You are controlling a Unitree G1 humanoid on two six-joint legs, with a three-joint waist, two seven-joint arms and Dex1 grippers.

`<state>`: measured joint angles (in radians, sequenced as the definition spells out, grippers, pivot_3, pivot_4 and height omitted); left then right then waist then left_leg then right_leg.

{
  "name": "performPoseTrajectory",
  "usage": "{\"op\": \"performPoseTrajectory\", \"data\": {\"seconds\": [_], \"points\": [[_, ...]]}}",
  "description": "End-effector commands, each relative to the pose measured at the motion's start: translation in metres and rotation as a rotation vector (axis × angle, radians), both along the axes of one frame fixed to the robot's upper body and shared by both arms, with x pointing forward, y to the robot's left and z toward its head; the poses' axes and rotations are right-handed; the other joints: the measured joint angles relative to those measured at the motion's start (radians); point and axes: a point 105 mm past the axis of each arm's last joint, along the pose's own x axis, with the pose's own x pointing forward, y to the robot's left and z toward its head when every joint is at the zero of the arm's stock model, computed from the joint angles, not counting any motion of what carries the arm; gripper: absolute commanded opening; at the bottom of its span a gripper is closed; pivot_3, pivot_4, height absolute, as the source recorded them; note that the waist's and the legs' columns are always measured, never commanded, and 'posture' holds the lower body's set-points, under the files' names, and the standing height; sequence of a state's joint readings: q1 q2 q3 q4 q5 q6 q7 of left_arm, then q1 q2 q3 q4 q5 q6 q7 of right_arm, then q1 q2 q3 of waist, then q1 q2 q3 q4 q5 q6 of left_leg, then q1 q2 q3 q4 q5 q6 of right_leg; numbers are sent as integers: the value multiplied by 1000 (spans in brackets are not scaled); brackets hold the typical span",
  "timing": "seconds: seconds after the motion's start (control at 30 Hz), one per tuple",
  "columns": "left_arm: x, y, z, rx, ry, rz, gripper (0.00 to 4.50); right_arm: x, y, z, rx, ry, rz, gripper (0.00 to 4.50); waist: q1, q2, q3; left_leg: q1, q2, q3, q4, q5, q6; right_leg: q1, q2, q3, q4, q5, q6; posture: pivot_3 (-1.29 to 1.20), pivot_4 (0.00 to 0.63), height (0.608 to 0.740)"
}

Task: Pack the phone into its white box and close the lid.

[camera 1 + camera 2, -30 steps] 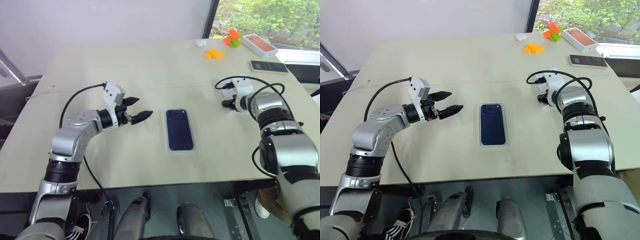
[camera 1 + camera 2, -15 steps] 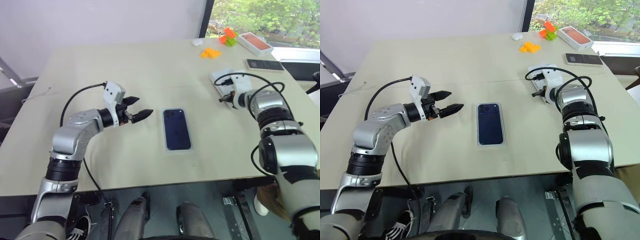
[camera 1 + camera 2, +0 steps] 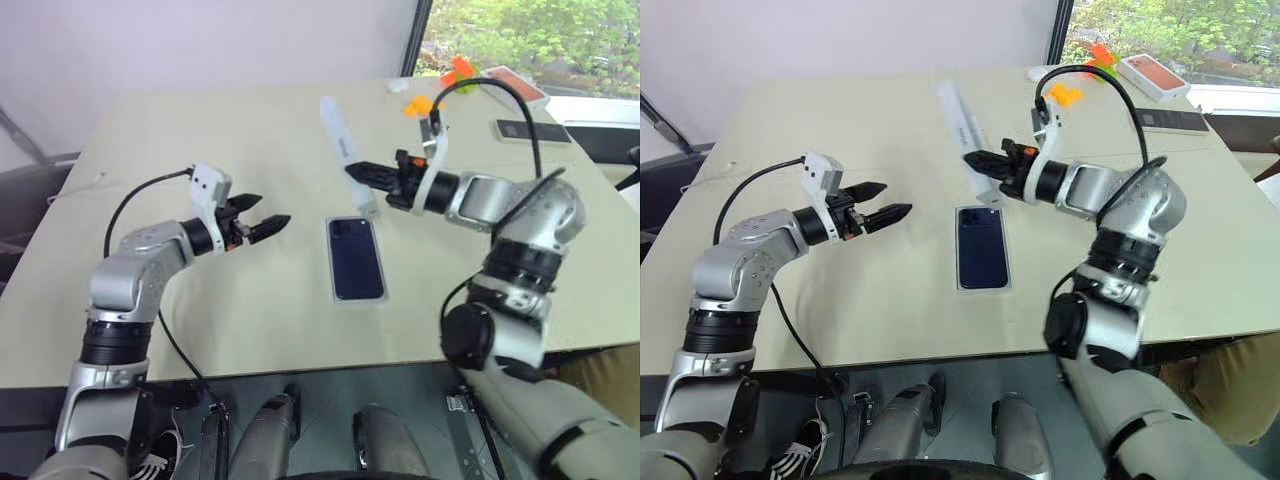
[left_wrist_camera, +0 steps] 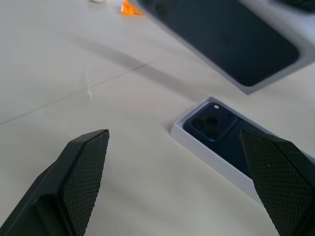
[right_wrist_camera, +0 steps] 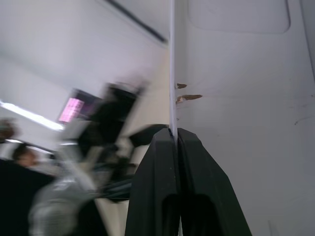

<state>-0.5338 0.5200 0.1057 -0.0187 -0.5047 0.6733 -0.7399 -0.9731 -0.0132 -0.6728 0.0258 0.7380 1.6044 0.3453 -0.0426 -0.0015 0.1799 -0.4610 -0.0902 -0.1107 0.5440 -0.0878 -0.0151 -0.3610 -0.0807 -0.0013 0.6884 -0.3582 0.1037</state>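
Note:
The robot's right gripper should put the white lid down on edge, against the box's side facing the left gripper (image 3: 318, 254). The lid now hangs tilted just behind the box.
The dark navy phone (image 3: 357, 262) lies camera side up inside the shallow white box (image 3: 358, 300) at the table's middle. My right gripper (image 3: 365, 178) is shut on one wall of the white lid (image 3: 343, 145), which hangs tilted on edge in the air just behind the box. The right wrist view shows both fingers (image 5: 157, 177) pinched together on the lid's thin edge, its plain white inside (image 5: 241, 98) beside them. The left wrist view shows the lid's printed dark blue face (image 4: 221, 39) above the boxed phone (image 4: 231, 142). My left gripper (image 3: 255, 222) hovers open, left of the box, pointing at it.
At the far right of the table sit an orange-topped box (image 3: 515, 85), a black slab (image 3: 537, 131), small orange pieces (image 3: 418, 105) and a green and orange toy (image 3: 460, 68). A small white object (image 3: 398, 85) lies near them. Bare table surrounds the box.
My right gripper closed on the lid at the table's right side, then swung it up and left until it hangs over the box. The left arm drifted slightly left.

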Motion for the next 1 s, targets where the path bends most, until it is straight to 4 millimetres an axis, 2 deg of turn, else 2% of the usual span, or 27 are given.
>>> {"op": "performPoseTrajectory", "data": {"seconds": [0.03,0.13,0.2,0.37,0.6,0.73,0.83,1.0], "points": [[-8,8,11,-18,-34,-2,4500,-22,12,-2,105,-12,33,46,0,0,0,0,0,0,0,0,0,0,0,0,0,0,0,0,150,740],[-18,7,9,-34,-12,-28,4500,-41,26,-27,147,79,75,46,2,0,0,-1,0,1,0,0,0,-1,-1,1,0,0,0,0,150,740],[-23,5,9,-32,-17,-43,4500,-49,32,-36,155,125,88,46,1,0,0,-1,0,1,0,0,0,-4,-1,1,0,0,0,0,150,740],[-29,5,6,-31,3,-61,4500,-59,36,-38,210,275,64,46,-10,2,0,0,2,2,-1,0,0,-6,0,2,0,1,-3,0,150,740],[-31,4,2,-37,11,-53,4500,-63,46,-35,221,322,26,46,-11,2,0,0,2,2,0,1,1,-6,1,2,-1,1,-3,0,150,740],[-36,-4,-8,-26,38,-73,4500,-65,46,-57,193,413,-13,46,-3,1,0,0,2,2,-1,1,1,-6,1,2,-1,1,-3,0,150,740],[-36,-6,-10,-36,43,-73,4500,-76,48,-70,139,419,19,46,0,2,0,-1,2,2,0,1,1,-6,1,2,-1,0,-5,0,150,740],[-38,-13,-16,-37,61,-92,4500,-69,38,-68,167,408,-6,46,0,2,0,0,2,2,0,1,1,-6,1,3,-2,-1,-8,0,150,740]]}}
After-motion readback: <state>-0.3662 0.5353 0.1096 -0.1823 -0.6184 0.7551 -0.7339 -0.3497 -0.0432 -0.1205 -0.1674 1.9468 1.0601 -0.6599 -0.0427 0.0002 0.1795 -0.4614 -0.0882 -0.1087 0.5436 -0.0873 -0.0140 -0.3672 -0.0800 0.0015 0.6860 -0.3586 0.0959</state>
